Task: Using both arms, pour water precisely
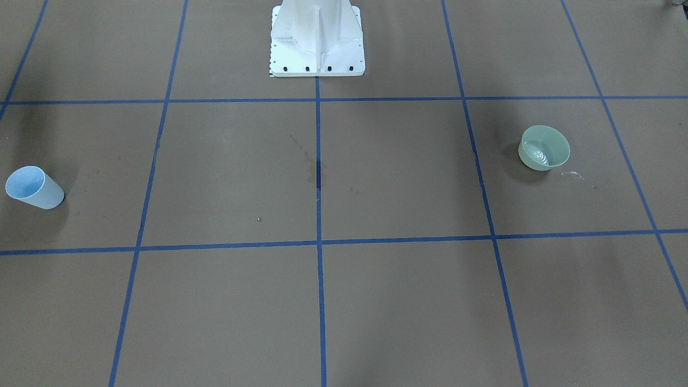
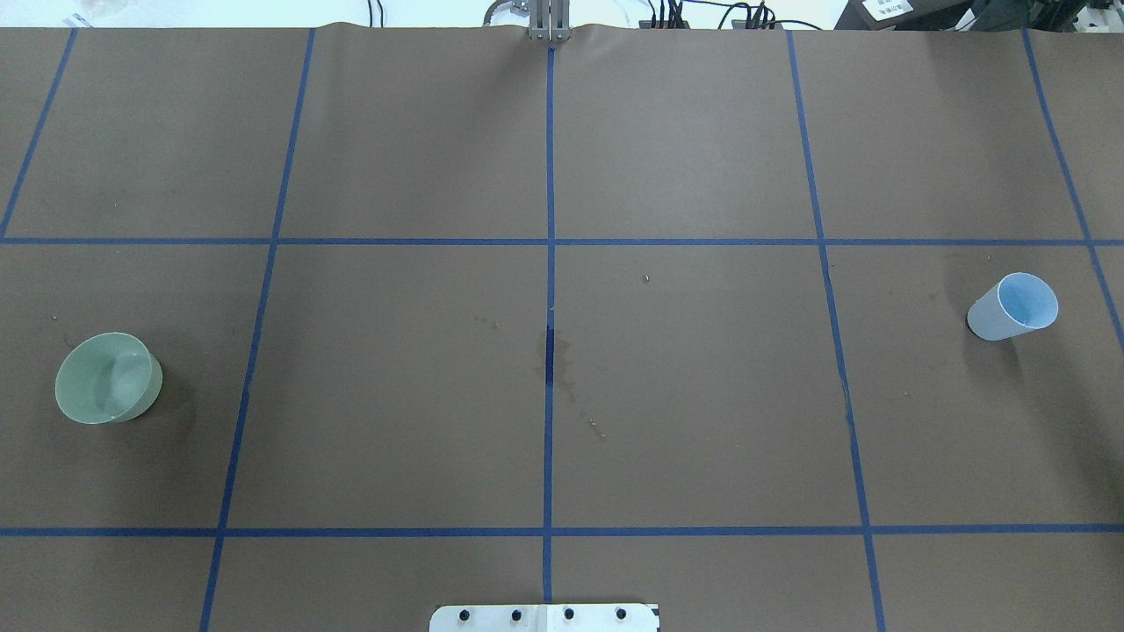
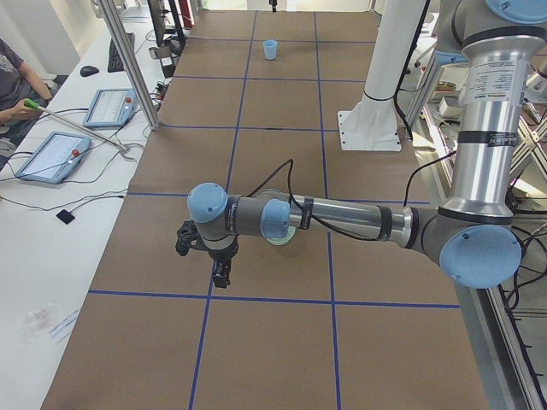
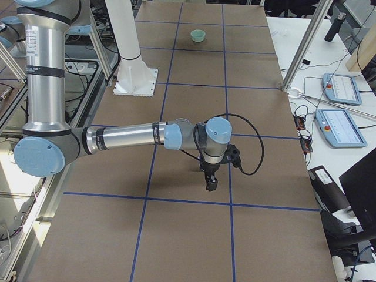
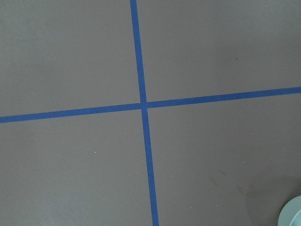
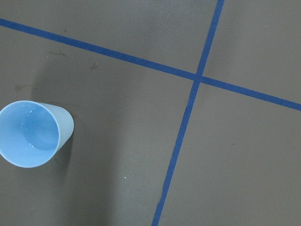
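My left gripper should close on the rim (image 1: 568, 148) (image 5: 279, 220) of the green bowl next to the spilled drops, on the side that faces away from the pale-blue cup.
A green bowl (image 1: 544, 148) stands on the robot's left side of the table (image 2: 108, 377); white glints of water (image 1: 540, 156) show inside it. A pale-blue cup (image 1: 33, 187) stands upright on the robot's right side (image 2: 1012, 306). My left arm (image 3: 342, 220) reaches out high above the table, and its gripper (image 3: 220, 275) points down near the bowl. My right arm (image 4: 129, 136) does the same, with its gripper (image 4: 210, 183) pointing down. Both grippers show only in the side views, so I cannot tell if they are open. The right wrist view shows the cup (image 6: 35, 134) from above.
The white pedestal base (image 1: 317, 40) stands at the robot's edge of the brown table. A wet stain (image 2: 555, 364) lies on the centre tape line, and spilled drops (image 1: 573, 174) lie beside the bowl. Operators' tablets (image 3: 53, 155) lie on the side desk.
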